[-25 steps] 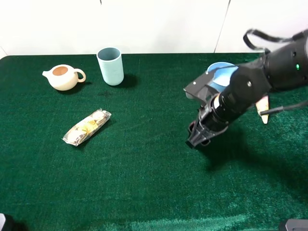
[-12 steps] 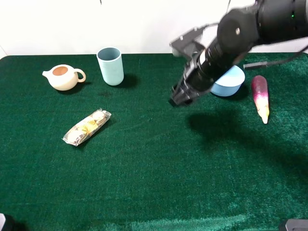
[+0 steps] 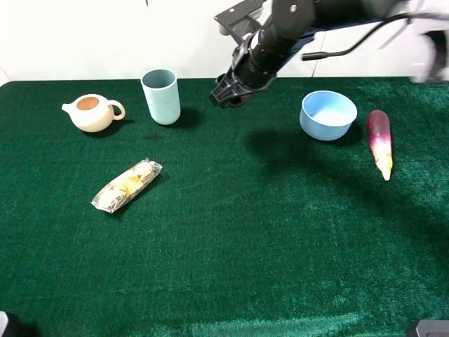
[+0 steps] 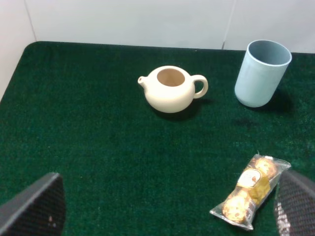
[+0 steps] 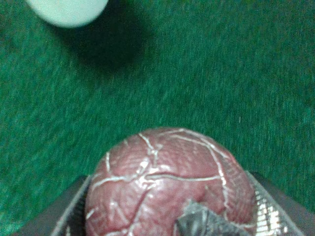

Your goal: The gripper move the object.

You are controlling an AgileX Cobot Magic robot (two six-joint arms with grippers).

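Note:
My right gripper will release the maroon ball, now raised over the green table's back, so that it rests on the green table (image 3: pixel 223 130) beside the blue cup, over toward the blue bowl.
In the right wrist view my right gripper (image 5: pixel 167 206) is shut on the object (image 5: pixel 165 182), a dark maroon round ball with pale lines on its skin and a dark stem cap. In the exterior high view that gripper (image 3: pixel 230 91) hangs raised over the back of the green table, right of the blue cup (image 3: pixel 161 95); the ball is hidden inside the claw there. My left gripper (image 4: pixel 167 206) is open, its fingers (image 4: pixel 34 206) at the corners of the left wrist view, with nothing between them.
A cream teapot (image 3: pixel 93 112) and the blue cup stand at the back left. A wrapped snack packet (image 3: pixel 127 185) lies left of centre. A blue bowl (image 3: pixel 327 114) and a purple eggplant (image 3: pixel 379 140) are at the back right.
My right arm has lifted from the table's middle right and swung up and left toward the back, past the blue bowl, carrying the ball. The bowl and eggplant are now uncovered.

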